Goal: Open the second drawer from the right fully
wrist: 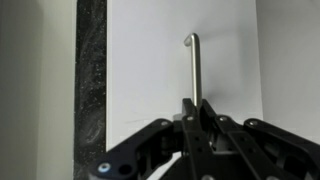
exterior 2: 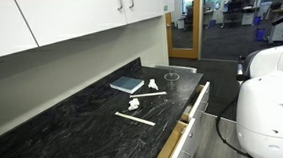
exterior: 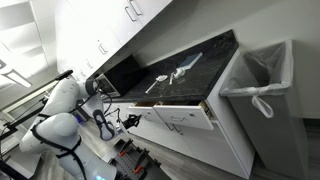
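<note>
The robot's gripper will release the silver handle with the drawer far out from the counter edge (exterior: 123,132), near the arm's white body.
In the wrist view my gripper (wrist: 193,106) is shut on a vertical silver bar handle (wrist: 192,62) on a white drawer front (wrist: 145,60). In an exterior view my gripper (exterior: 129,122) sits at the left end of a white-fronted drawer (exterior: 185,113) pulled partway out under the black countertop (exterior: 190,70). In an exterior view the light tan wooden drawer sides (exterior 2: 192,108) stick out past the counter edge. I cannot tell which front is the narrow flat one. There the arm's white body (exterior 2: 273,100) is at the right.
A grey bin with a white liner (exterior: 262,85) stands beside the cabinet's end. A blue pad (exterior 2: 127,85) and white sticks (exterior 2: 136,117) lie on the countertop (exterior 2: 65,129). White upper cabinets (exterior 2: 77,18) hang above. A doorway (exterior 2: 183,21) is beyond.
</note>
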Robot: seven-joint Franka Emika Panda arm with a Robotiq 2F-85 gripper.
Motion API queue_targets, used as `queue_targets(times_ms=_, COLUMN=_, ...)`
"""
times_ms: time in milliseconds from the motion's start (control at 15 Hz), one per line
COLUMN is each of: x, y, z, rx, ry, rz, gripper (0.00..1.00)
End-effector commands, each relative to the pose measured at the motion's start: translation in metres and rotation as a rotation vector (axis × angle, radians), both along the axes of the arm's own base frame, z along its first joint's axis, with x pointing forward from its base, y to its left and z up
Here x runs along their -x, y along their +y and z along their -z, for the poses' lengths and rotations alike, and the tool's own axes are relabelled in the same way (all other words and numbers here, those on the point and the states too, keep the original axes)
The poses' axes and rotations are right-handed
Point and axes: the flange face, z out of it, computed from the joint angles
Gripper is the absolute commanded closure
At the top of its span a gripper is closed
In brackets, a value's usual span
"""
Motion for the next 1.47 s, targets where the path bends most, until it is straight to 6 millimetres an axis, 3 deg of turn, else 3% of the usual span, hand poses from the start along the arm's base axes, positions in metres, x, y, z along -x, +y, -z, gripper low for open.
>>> queue_targets(times_ms=0, x=0.024, y=0.022, z=0.005, rx=-0.048, ry=0.020, rz=0.011, gripper=0.97)
queue_targets(times_ms=667, x=0.115, y=0.025, z=0.031, rx=-0.073, ry=0.008, rz=-0.007, gripper=0.97)
queue_targets(times_ms=1400, x=0.206, y=0.018, z=0.044, rx=-0.088, ry=0.003, rz=0.007, gripper=0.97)
